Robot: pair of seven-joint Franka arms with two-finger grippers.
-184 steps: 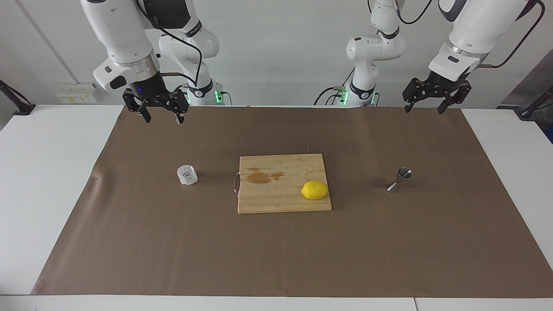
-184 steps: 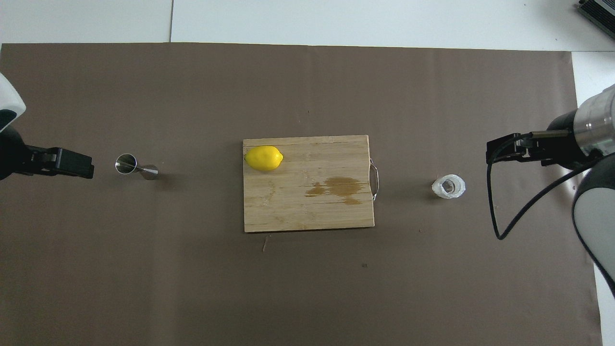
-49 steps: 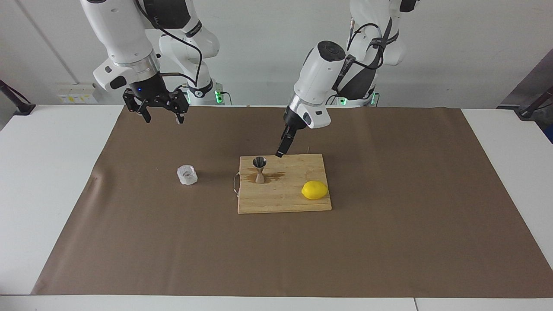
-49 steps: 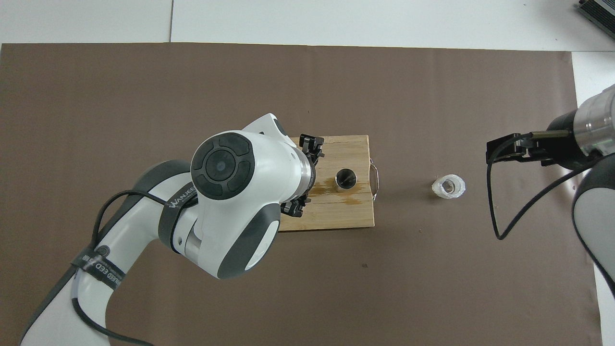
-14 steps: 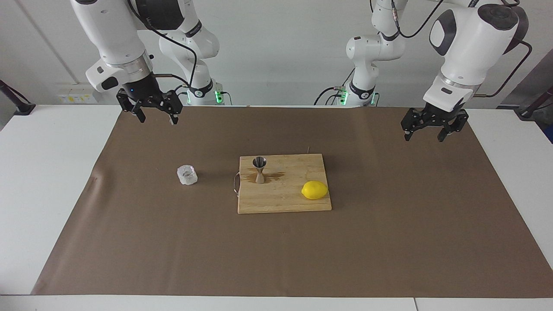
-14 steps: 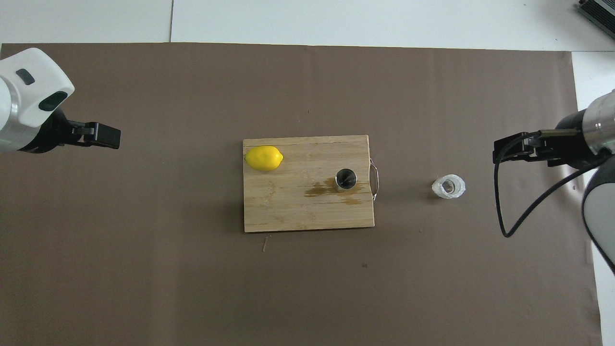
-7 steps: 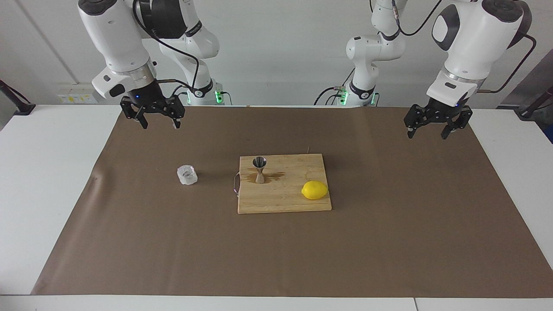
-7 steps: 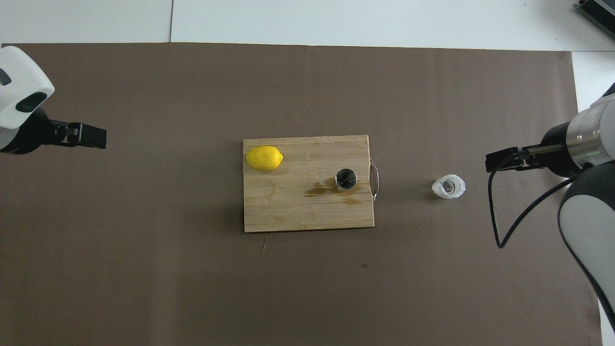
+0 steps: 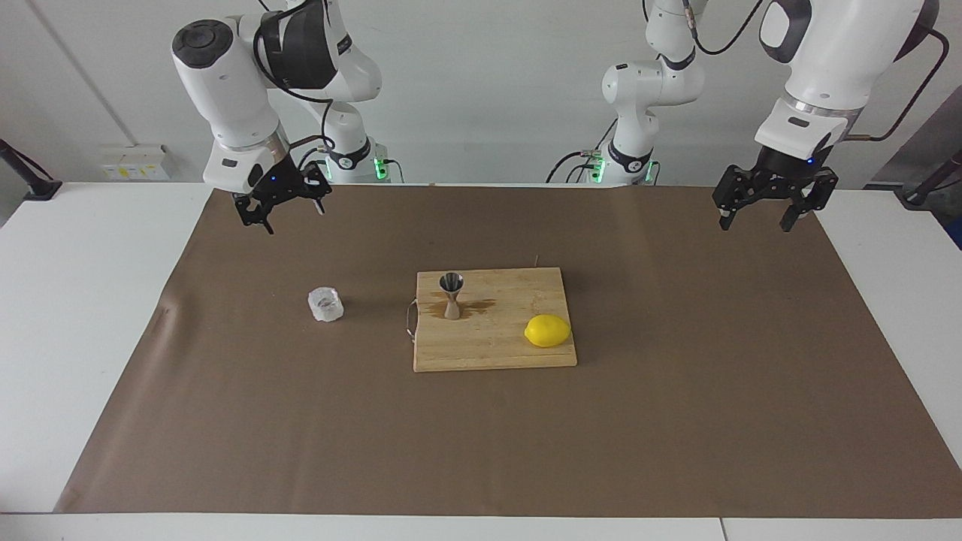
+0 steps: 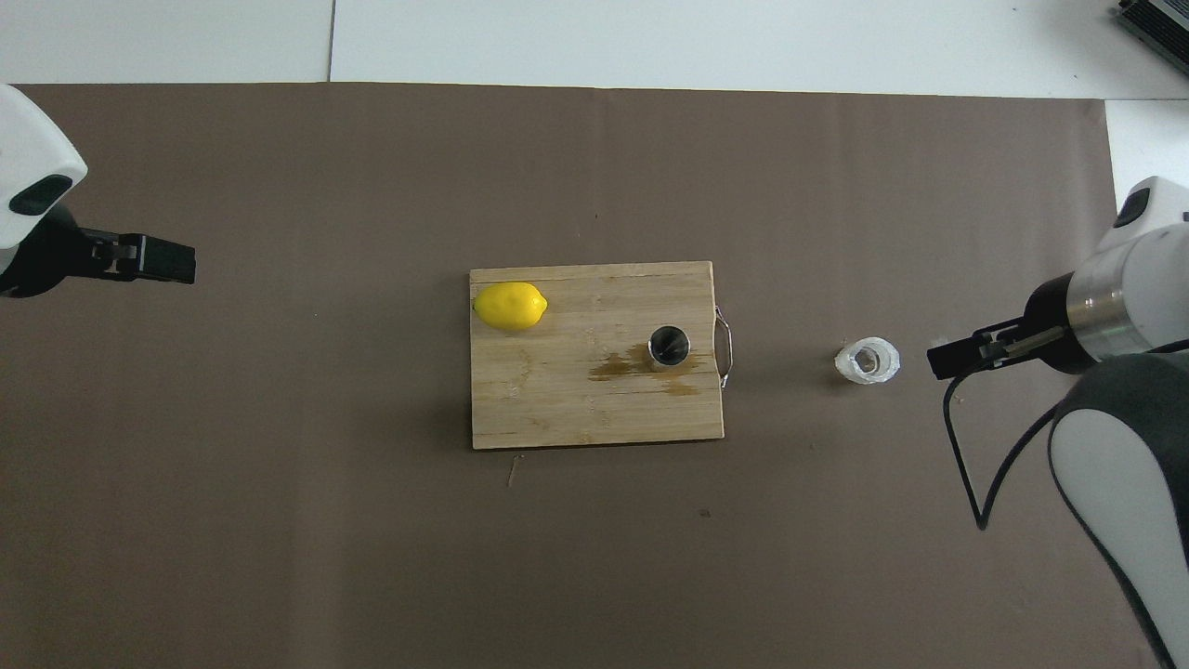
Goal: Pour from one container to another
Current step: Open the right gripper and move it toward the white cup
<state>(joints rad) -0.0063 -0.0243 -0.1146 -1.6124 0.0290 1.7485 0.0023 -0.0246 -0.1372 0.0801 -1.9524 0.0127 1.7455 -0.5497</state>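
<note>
The sides (image 10: 876, 362) of the clear textured glass tumbler on the brown mat are the next place for my right gripper, which should move there and then close on them.
The clear textured glass tumbler (image 9: 325, 304) stands on the brown mat toward the right arm's end; it also shows in the overhead view (image 10: 867, 361). The steel hourglass jigger (image 9: 451, 294) stands upright on the wooden cutting board (image 9: 488, 349), at the board's end closest to the tumbler, and shows in the overhead view (image 10: 669, 346). My right gripper (image 9: 289, 214) is open and empty, up in the air over the mat; from above it (image 10: 947, 359) sits just beside the tumbler. My left gripper (image 9: 755, 224) is open and empty, waiting over the mat's other end (image 10: 153, 260).
A yellow lemon (image 9: 547, 330) lies on the board's other end (image 10: 509, 306). A brown stain (image 10: 641, 364) marks the board around the jigger. A wire handle (image 10: 725, 346) sticks out of the board toward the tumbler. The brown mat (image 9: 676, 413) covers the white table.
My right gripper has turned and moved in toward the tumbler. My left gripper has drawn back a little toward its end of the table. The jigger has moved from the mat onto the board; tumbler and lemon have not moved.
</note>
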